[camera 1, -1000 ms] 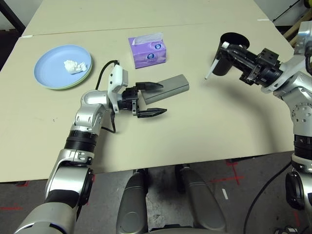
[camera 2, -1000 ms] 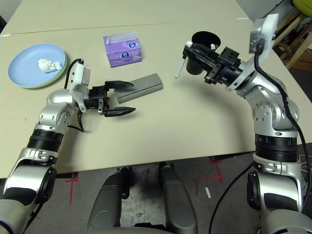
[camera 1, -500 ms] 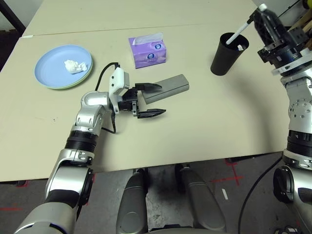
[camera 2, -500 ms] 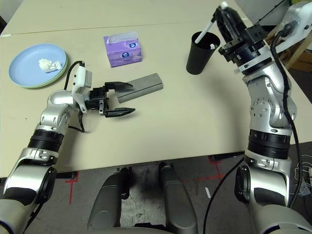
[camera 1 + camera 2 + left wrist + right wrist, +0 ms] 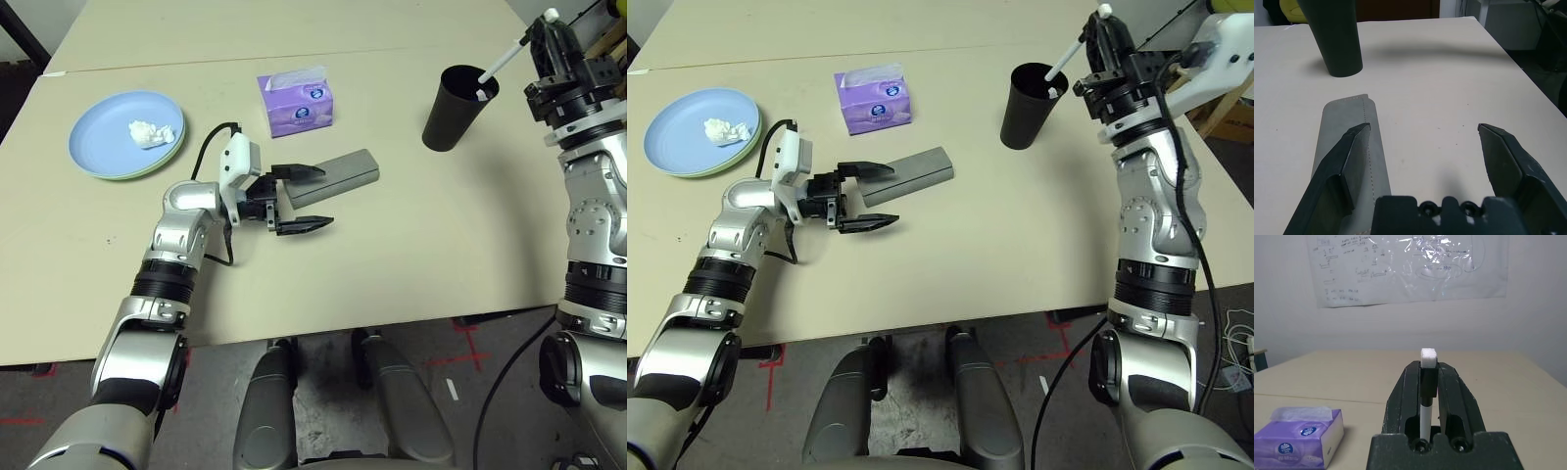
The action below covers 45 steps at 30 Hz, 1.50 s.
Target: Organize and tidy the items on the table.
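Next, my right gripper lets go of the white pen inside the black cup (image 5: pixel 468 88), next to the white thing that is already there.
My right gripper (image 5: pixel 551 41) is shut on a thin white pen (image 5: pixel 505 61), held high to the right of the black cup (image 5: pixel 456 110). The pen slants down, its lower end at the cup's mouth, and something white lies inside the cup. In the right wrist view the pen (image 5: pixel 1427 382) stands between the closed fingers. My left gripper (image 5: pixel 327 197) is open low over the table (image 5: pixel 411 245), one finger over the near end of the grey glasses case (image 5: pixel 338 174). The case (image 5: pixel 1349 112) lies beside that finger (image 5: pixel 1349 152). A tissue wad (image 5: pixel 149 132) sits on the light blue plate (image 5: pixel 103 137), stacked on the green plate (image 5: pixel 147 174).
A purple tissue box (image 5: pixel 297 102) stands behind the glasses case. The plates are at the far left of the table. A seam between two tabletops runs across the back. Bare tabletop lies between the case and the cup and along the front edge.
My right gripper has swung across to the right of the cup, carrying the pen, whose lower end now meets the cup's mouth. The left arm has stayed put.
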Available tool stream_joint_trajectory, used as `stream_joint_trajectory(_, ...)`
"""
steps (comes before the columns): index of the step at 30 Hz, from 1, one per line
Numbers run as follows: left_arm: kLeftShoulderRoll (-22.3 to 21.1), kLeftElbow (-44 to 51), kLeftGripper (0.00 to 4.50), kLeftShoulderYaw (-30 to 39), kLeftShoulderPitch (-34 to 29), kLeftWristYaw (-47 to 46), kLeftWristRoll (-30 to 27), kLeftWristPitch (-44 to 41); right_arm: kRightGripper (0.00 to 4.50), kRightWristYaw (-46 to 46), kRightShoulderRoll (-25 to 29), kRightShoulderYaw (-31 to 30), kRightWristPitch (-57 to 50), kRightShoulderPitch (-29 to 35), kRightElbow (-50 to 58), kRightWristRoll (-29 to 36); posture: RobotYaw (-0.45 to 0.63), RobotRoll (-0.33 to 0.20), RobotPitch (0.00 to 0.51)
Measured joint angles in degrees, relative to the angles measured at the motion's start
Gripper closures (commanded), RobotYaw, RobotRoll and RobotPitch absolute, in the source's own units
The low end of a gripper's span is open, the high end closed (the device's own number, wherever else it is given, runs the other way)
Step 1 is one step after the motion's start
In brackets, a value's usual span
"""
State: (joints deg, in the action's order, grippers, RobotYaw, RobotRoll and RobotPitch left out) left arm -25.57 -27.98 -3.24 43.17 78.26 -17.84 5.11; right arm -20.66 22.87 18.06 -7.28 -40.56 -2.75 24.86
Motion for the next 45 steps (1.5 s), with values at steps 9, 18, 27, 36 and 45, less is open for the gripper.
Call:
stream_joint_trajectory(9,-0.09,0.02,0.0,-0.03,-0.01,-0.12,-0.01,-0.05,4.17,1.74,-0.06,-0.55,-0.6,0.0,-0.85,-1.72,0.04,0.0,0.233)
stream_joint_trajectory(18,-0.14,0.09,0.0,-0.03,-0.03,-0.13,-0.01,-0.4,4.17,3.96,-0.18,-1.93,-2.71,-0.03,-3.33,-3.83,0.05,0.0,0.235)
stream_joint_trajectory(27,-0.19,0.3,0.0,-0.03,-0.12,-0.13,-0.01,-0.86,4.17,4.64,-0.35,-3.21,-4.92,-1.5,-4.61,-4.83,0.05,0.0,0.237)
stream_joint_trajectory(36,-0.29,0.35,0.0,-0.03,-0.17,-0.13,-0.01,-1.46,3.13,5.78,-0.65,-3.84,-7.89,-1.68,-5.26,-4.91,0.05,0.0,0.235)
stream_joint_trajectory(45,-0.3,0.35,0.0,-0.01,-0.16,-0.17,-0.03,-1.56,0.31,5.35,0.34,-3.92,-9.14,-1.93,-5.26,-4.82,0.04,0.0,0.22)
